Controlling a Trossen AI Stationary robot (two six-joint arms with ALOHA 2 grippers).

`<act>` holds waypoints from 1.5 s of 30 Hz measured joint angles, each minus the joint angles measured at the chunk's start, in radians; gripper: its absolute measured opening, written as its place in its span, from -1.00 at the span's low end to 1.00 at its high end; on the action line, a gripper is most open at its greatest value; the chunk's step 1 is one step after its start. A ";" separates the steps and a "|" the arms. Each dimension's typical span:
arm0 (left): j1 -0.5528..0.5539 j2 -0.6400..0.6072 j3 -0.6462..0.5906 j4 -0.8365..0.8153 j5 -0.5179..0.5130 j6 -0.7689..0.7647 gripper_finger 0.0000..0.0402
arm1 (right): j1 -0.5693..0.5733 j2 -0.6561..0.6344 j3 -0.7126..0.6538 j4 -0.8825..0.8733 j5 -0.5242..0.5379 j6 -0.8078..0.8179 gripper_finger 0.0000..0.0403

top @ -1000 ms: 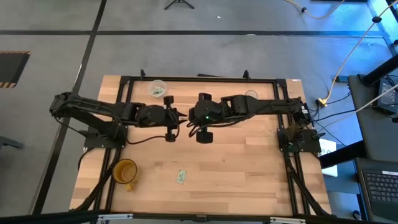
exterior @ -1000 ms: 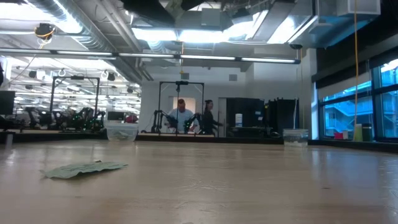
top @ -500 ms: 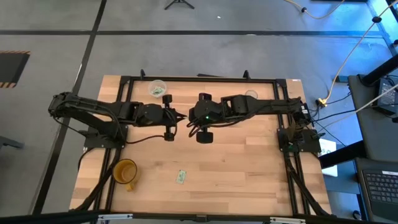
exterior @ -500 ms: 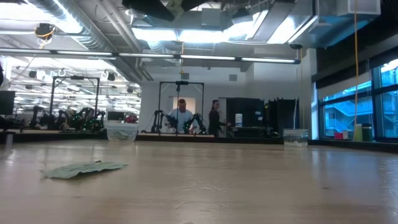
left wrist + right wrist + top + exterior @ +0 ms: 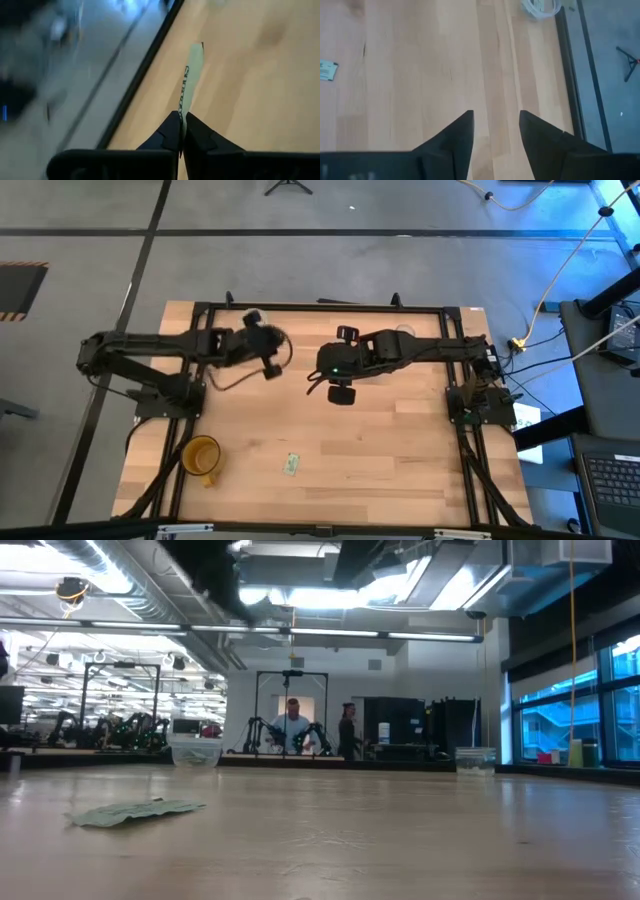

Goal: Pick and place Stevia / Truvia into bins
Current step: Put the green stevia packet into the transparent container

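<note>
Next, I let go of the Stevia sachet, now raised close to the cloudy bin, with my left gripper inside the cloudy bin (image 5: 255, 321) beside the far black rail.
My left gripper (image 5: 284, 334) is raised at the far left of the table, shut on one whitish, green-printed Stevia sachet (image 5: 191, 75), close to the cloudy bin (image 5: 539, 7). My right gripper (image 5: 316, 370) hovers near the table's middle, open, with only bare wood between its fingers (image 5: 457, 135). Another sachet (image 5: 291, 464) lies flat on the table toward the near edge and shows in the low view (image 5: 135, 810). The narrower clear bin (image 5: 403, 332) stands at the far edge under my right arm. My left gripper pinches the sachet's near end (image 5: 183, 116) between its two fingertips. The sachet shows edge-on and sticks out forward past the fingers, lifted clear of the table.
A yellow-orange mug (image 5: 203, 457) stands at the near left corner. A black frame rail (image 5: 320, 307) runs along the table's far edge. In the low view the two bins (image 5: 195, 751) (image 5: 475, 758) stand at the far side, and people stand in the room behind.
The two grippers were tip to tip at the table's middle. My left gripper has swung away toward the far left, toward the cloudy bin, and has turned. My right gripper has drawn back a little toward the right.
</note>
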 joint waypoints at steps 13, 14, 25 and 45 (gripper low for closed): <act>0.499 0.111 -0.049 -0.163 0.161 -0.216 -0.98 | -0.078 0.000 0.000 0.018 -0.042 -0.060 -0.19; 0.521 0.139 -0.049 -0.164 0.173 -0.216 -0.98 | -0.085 0.000 0.000 0.027 -0.053 -0.060 -0.19; 0.599 0.400 -0.050 -0.135 0.105 -0.189 -0.98 | -0.128 0.000 0.000 0.146 -0.127 -0.113 -0.19; 0.629 0.421 -0.048 -0.032 0.143 -0.110 -0.59 | -0.126 0.001 0.000 0.143 -0.127 -0.105 -0.19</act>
